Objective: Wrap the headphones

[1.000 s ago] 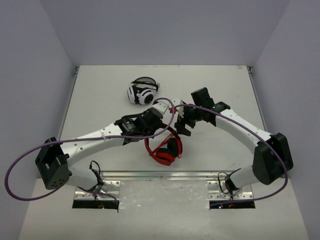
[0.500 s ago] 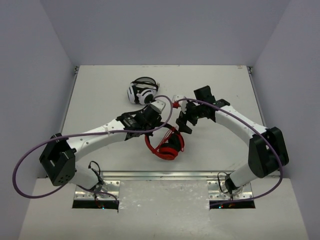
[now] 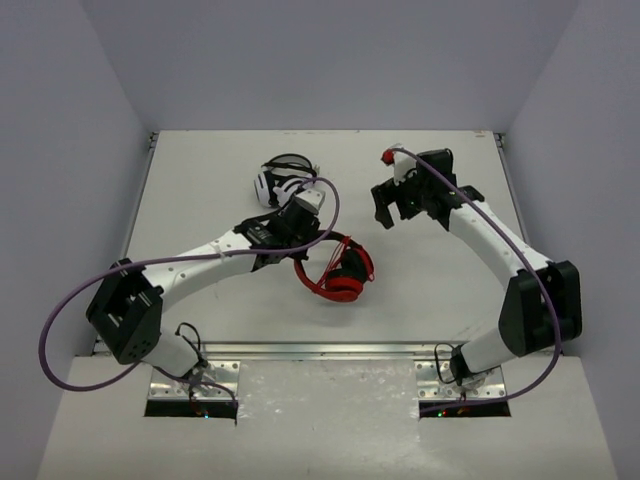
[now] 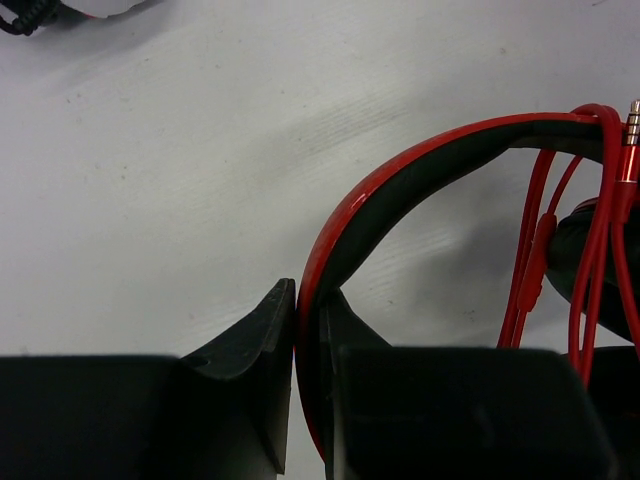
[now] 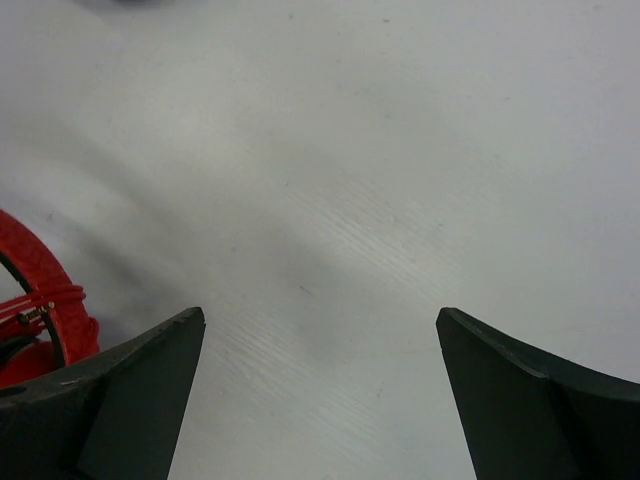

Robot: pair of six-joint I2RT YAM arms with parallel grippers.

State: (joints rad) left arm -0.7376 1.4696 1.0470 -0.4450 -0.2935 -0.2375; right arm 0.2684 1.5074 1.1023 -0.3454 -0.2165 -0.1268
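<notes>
I need to release the red headphones from my left gripper on the white table [image 3: 369, 273] just in front of my open right gripper.
The red headphones [image 3: 338, 272] hang above the white table, with the red cable [image 4: 530, 250] wound in loops over the headband [image 4: 400, 170] and its jack plug [image 4: 630, 125] sticking up. My left gripper [image 3: 303, 247] is shut on the headband, which shows pinched between the fingers in the left wrist view [image 4: 308, 300]. My right gripper [image 3: 388, 214] is open and empty, hovering to the back right of the headphones, apart from them. Its wrist view [image 5: 320, 320] shows bare table between the jaws and the red headband [image 5: 40, 285] at the left edge.
Black-and-white headphones [image 3: 283, 181] lie behind the left gripper, close to its wrist; a bit of them shows at the top left of the left wrist view [image 4: 30, 10]. Grey walls enclose the table [image 3: 200, 180] on the left, back and right.
My right gripper has drawn back from the headphones toward the back right. My left gripper has carried the headphones a little backward and to the right.
</notes>
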